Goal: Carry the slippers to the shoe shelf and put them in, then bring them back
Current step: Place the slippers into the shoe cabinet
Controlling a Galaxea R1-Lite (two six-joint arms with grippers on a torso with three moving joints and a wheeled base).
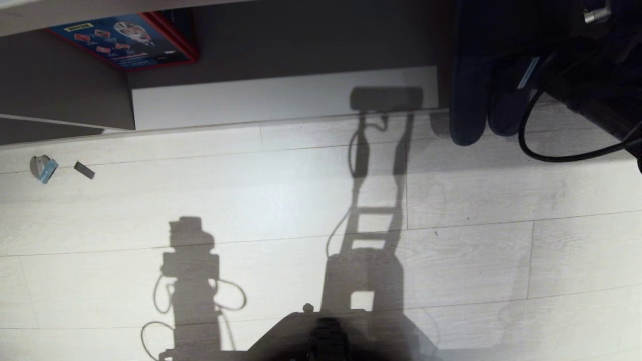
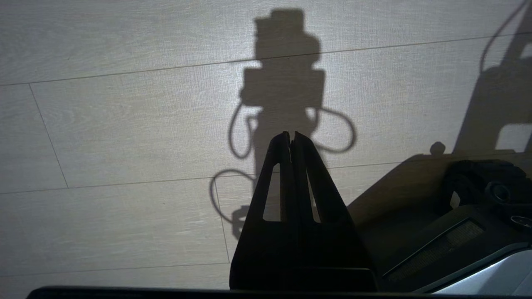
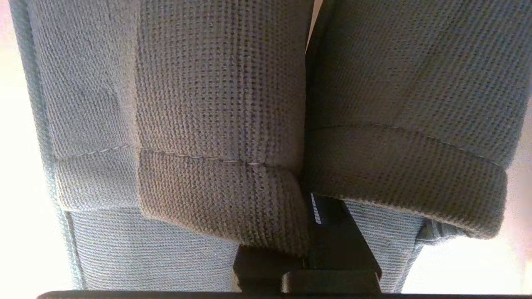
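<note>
The robot's right gripper should release the slippers at the end of the pale panel (image 1: pixel 462 69) farthest from the blue and red box. The slippers now hang just above the pale floor.
The slippers (image 1: pixel 469 100) hang as a dark pair at the far right of the head view, toes down, just above the pale floor. My right arm reaches in from the upper right corner behind them. In the right wrist view their grey knit straps (image 3: pixel 208 124) fill the picture, side by side. My right gripper (image 3: pixel 309 195) is shut on the slippers, pinching them where the two meet, and its tips are buried in the fabric. My left gripper (image 2: pixel 292 135) is shut and empty, and it hangs over bare floor. The shoe shelf is in view along the far side.
It is taupe furniture with a dark recess and a pale front panel (image 1: pixel 281 100). A blue and red box (image 1: pixel 125 40) lies in it. Two small scraps (image 1: pixel 44 168) sit on the floor at left. A black cable (image 1: pixel 551 145) loops below the right arm.
</note>
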